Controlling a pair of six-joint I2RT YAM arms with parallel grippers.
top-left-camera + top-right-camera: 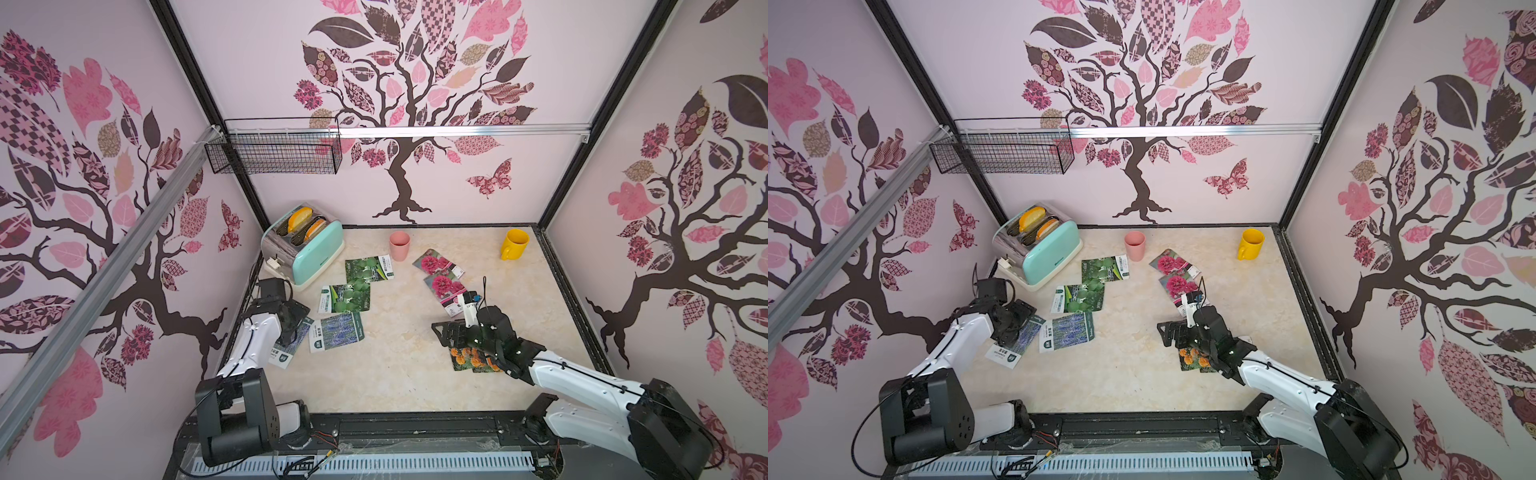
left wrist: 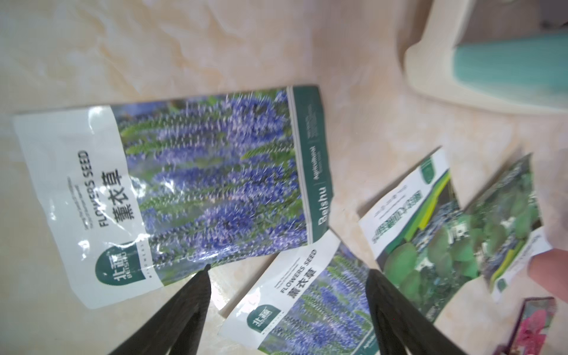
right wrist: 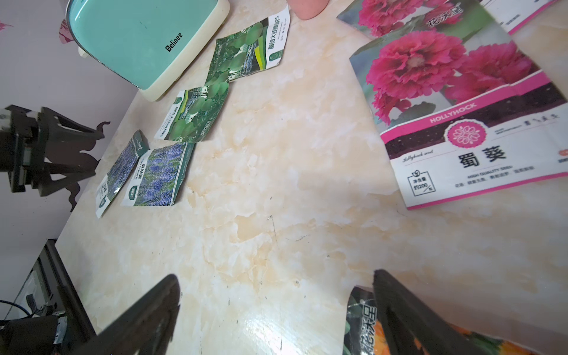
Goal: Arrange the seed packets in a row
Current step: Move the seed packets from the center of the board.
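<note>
Next, my right gripper goes to the lavender packet closer to it and closes on that packet's green edge (image 1: 362, 332) (image 3: 179, 190), toward the packet's near corner.
Seed packets lie scattered on the marble table (image 1: 395, 374). Two green gourd packets (image 1: 368, 270) (image 1: 345, 298) sit near the toaster, and two lavender ones (image 1: 336, 332) (image 1: 286, 349) lie below them. Two magenta flower packets (image 1: 436, 264) (image 1: 446, 289) overlap at the right. My left gripper (image 2: 289, 270) is open above a lavender packet (image 2: 307, 307), which shows between its fingers. My right gripper (image 3: 275, 276) is open over bare table, one finger above the edge of an orange marigold packet (image 3: 359, 322), which my right arm partly covers in a top view (image 1: 467, 359).
A mint toaster (image 1: 307, 249) with toast stands at the back left. A pink cup (image 1: 400, 245) and a yellow mug (image 1: 514, 244) stand along the back wall. A wire basket (image 1: 274, 151) hangs on the wall above.
</note>
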